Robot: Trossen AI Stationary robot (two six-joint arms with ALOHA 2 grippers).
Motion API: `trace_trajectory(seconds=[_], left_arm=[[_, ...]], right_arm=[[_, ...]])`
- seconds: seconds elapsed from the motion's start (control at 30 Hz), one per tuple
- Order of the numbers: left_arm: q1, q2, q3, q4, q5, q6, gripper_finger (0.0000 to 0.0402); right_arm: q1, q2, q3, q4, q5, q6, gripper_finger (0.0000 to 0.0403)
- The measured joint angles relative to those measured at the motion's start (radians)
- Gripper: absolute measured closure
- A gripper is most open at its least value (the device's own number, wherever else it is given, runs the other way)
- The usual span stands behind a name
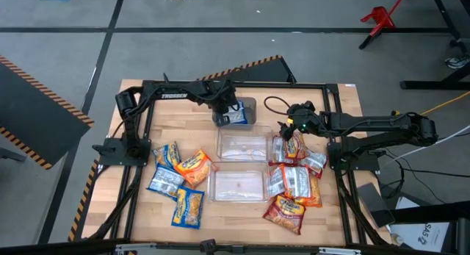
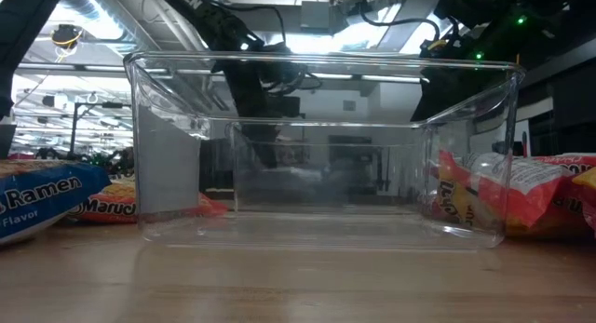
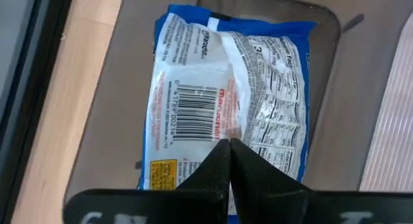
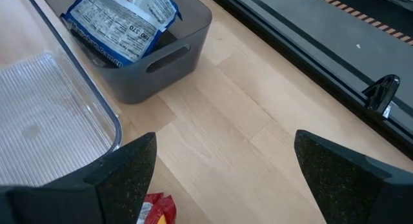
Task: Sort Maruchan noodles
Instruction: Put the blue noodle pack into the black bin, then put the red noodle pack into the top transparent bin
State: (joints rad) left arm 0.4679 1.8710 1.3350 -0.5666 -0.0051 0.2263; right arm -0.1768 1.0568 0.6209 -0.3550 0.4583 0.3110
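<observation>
The face-up red packet is in the pile beside the far clear bin. Next, my right gripper closes on the near end of the face-up red packet point(image 1: 294, 159).
My left gripper point(image 3: 229, 146) is shut on a blue Maruchan noodle packet point(image 3: 226, 88), which is inside a grey bin point(image 1: 248, 106) at the table's far middle. The packet's back, with its barcode, faces up. The right wrist view shows the same packet point(image 4: 122, 20) tilted in the bin point(image 4: 161, 56), its upper end above the rim. My right gripper point(image 1: 288, 134) hangs open over the red packets point(image 1: 294, 181) on the right and holds nothing. Blue and orange packets point(image 1: 180, 178) lie flat on the left. My left gripper pinches the blue packet between its two fingertips at the back seam point(image 3: 233, 128), about halfway along the packet. The fingers slant down from above. The packet sits tilted inside the grey bin; I cannot tell whether its lower end rests on the bin's floor.
Two clear bins point(image 1: 241, 145) point(image 1: 236, 185) stand one behind the other at the table's middle. The nearer one point(image 2: 326, 146) fills the low view. A black frame point(image 1: 147, 137) runs around the table top. Bare wood lies between the grey bin and my right gripper.
</observation>
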Motion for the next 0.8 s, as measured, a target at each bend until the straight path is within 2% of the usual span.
trace_trajectory(seconds=[0.27,0.43,0.57,0.8], left_arm=[[0.0,-0.114,0.005,-0.005,-0.003,0.015,0.0396],[0.0,-0.259,0.005,-0.019,-0.001,0.012,0.0363],[-0.004,-0.396,0.005,-0.04,0.046,-0.038,0.033],[-0.056,-0.6,0.006,-0.051,0.088,-0.153,0.0289]], right_arm=[[0.0,0.0,0.0,-0.009,0.003,-0.024,0.0052],[0.0,0.0,0.0,-0.06,0.002,-0.024,0.0052],[0.0,0.0,0.0,-0.128,-0.008,0.005,0.0052],[0.0,0.0,0.083,-0.416,-0.061,0.18,0.0052]])
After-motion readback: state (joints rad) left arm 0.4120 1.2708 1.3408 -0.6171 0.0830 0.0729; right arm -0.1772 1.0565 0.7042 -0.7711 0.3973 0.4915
